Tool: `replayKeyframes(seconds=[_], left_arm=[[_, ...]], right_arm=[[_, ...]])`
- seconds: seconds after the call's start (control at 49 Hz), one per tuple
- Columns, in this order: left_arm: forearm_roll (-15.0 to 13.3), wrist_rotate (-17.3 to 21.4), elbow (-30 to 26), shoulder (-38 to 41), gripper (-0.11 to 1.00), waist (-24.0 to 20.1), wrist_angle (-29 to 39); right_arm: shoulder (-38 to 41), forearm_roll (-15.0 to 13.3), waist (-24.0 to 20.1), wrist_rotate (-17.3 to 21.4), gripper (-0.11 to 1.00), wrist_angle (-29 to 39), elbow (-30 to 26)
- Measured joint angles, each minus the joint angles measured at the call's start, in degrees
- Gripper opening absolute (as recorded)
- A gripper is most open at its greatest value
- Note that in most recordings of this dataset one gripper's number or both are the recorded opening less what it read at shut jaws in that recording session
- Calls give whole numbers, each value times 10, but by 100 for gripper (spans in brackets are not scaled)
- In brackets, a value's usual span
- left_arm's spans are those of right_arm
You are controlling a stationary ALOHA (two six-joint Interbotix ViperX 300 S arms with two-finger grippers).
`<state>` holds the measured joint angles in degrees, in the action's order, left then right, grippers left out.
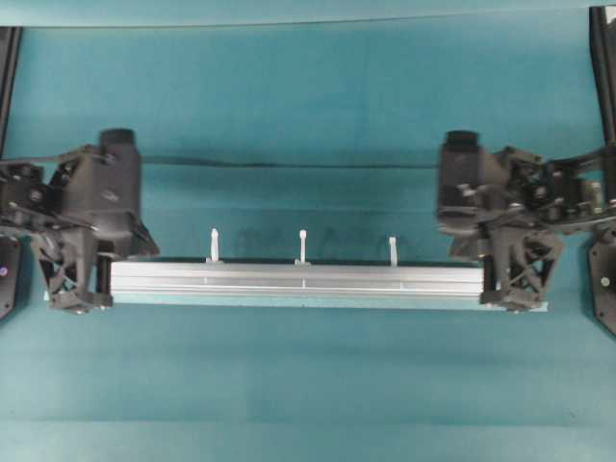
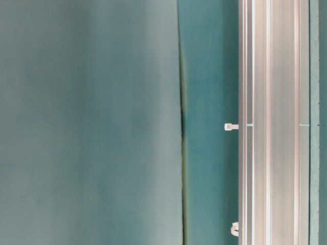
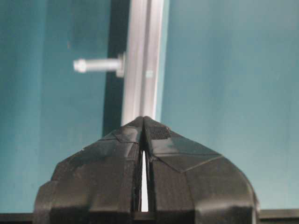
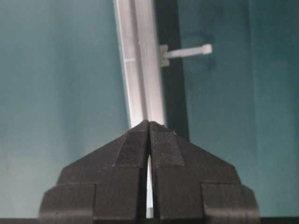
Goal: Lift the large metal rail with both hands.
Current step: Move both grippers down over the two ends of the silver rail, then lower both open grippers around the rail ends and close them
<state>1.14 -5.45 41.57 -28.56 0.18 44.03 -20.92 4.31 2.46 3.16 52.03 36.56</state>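
The robot's left gripper should next go to the large metal rail's section [image 1: 208, 280] [image 3: 143, 78] beside the nearest white zip tie and close there.
The large metal rail [image 1: 295, 278] is a long silver grooved bar lying left to right across the middle, with three white zip ties [image 1: 302, 246] sticking out its far side. My left gripper [image 1: 94, 279] is closed at its left end and my right gripper [image 1: 497, 279] at its right end. In the left wrist view the fingertips [image 3: 154, 133] meet at the rail [image 3: 142, 70]. In the right wrist view the gripper [image 4: 149, 123] does the same on the rail [image 4: 140, 70]. A wide dark shadow runs beside the rail, so it looks raised off the table. The table-level view shows the rail [image 2: 273, 122] filling the right side.
A thin pale tape strip [image 1: 537, 306] lies on the teal table under the rail's near edge. A dark seam [image 1: 289, 166] crosses the table behind the rail. Black arm bases [image 1: 602, 279] and frame posts [image 1: 8, 58] stand at both side edges.
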Motion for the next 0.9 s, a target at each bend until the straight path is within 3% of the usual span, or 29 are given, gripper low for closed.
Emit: replayKeyframes(seconds=[0.326,0.449,0.531,0.755,0.816,0.898], left_arm=[[0,29,-32,50,-1,0,32],[0,40,-40,68,10,0,33],[0,40,-43,79,25,-2,33],[-1,40,-52,115,89,-2,35],[0,40,-56,133,98,1,36],[0,45,-59,153,96,2,35]], right_arm=[[33,-2,1,1,2,18,-18],[35,-2,0,1,8,15,-14],[38,-1,0,0,19,15,-13],[54,11,0,0,82,13,-4],[63,10,-4,-2,93,12,3],[80,6,-9,-4,97,11,5]])
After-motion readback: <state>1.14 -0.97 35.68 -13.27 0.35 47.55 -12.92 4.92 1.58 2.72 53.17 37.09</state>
